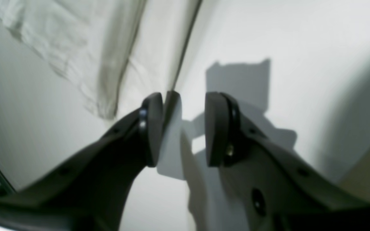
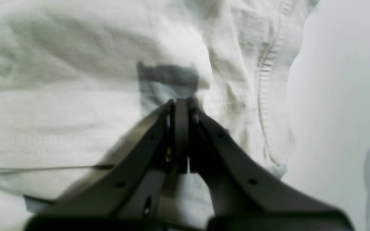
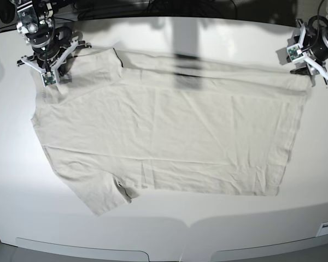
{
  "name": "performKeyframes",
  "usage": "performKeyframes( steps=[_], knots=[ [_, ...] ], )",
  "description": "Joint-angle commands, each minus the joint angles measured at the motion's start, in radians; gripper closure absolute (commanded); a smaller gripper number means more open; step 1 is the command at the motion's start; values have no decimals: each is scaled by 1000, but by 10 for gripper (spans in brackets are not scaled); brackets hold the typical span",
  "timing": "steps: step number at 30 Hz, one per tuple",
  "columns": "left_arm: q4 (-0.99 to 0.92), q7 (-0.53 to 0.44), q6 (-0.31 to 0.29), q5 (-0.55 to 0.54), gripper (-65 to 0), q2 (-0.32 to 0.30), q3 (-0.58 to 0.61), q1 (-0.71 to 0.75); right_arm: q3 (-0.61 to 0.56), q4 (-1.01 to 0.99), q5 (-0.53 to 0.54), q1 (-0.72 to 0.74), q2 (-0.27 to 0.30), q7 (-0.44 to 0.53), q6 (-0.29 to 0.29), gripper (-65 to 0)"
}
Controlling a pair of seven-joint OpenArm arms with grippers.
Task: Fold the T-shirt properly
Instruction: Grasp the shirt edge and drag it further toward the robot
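Observation:
My left gripper needs to pinch the hem corner (image 3: 305,81) and pull it toward the cables, since the edge of the T-shirt nearest me slants away from me at its hem end.
The off-white T-shirt (image 3: 169,125) lies spread flat on the white table, its hem toward the right and its sleeves toward the left. My left gripper (image 3: 308,64) is at the shirt's far right hem corner. In the left wrist view it (image 1: 185,128) is open, and the cloth edge (image 1: 172,64) runs down beside one finger. My right gripper (image 3: 50,73) is over the far left sleeve. In the right wrist view it (image 2: 180,106) is shut, with its tips down at the fabric (image 2: 75,96). Whether cloth is pinched there I cannot tell.
Bare white table (image 3: 164,229) surrounds the shirt, with its front edge near the bottom of the base view. Dark cables (image 3: 153,8) run along the far edge behind the table.

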Motion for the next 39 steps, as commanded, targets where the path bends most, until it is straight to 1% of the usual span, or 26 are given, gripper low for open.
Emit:
performKeyframes(
  steps=[1,9,12,13,15,17,20,24,26,31,36,39],
  knots=[
    [6,-1,12,-7,-217,-17,-7,-13,2,5,1,-6,11,-18,3,0],
    [-128,-7,12,-7,-208,-17,-7,-74,2,5,0,-6,11,-21,3,0],
    [-179,-53,12,-6,-119,-17,-7,-74,2,5,0,-5,11,-19,3,0],
    [-192,-56,12,-6,-99,-17,-6,-74,2,5,0,-5,12,-20,3,0],
    [-211,-42,12,-5,-60,-17,-3,-74,2,5,0,-5,11,-20,3,0],
    [-217,-24,12,-6,0,-17,-3,-70,2,5,0,-6,12,-20,3,0],
    [-217,-12,12,-7,0,-17,-3,-64,2,5,0,-6,12,-20,3,0],
    [-216,53,12,-13,0,-18,-3,-16,2,5,-8,-6,12,-21,14,0],
    [-216,53,12,-34,0,-18,-3,35,2,5,-27,-6,11,-21,31,0],
    [-216,50,12,-128,0,-18,-3,143,2,5,-29,-6,11,-21,32,0],
    [-209,51,12,-185,0,-18,-3,189,2,5,-29,-24,12,-53,32,0],
    [-186,51,12,-196,0,-18,-3,225,2,5,-29,-68,11,-33,22,0]
  ],
)
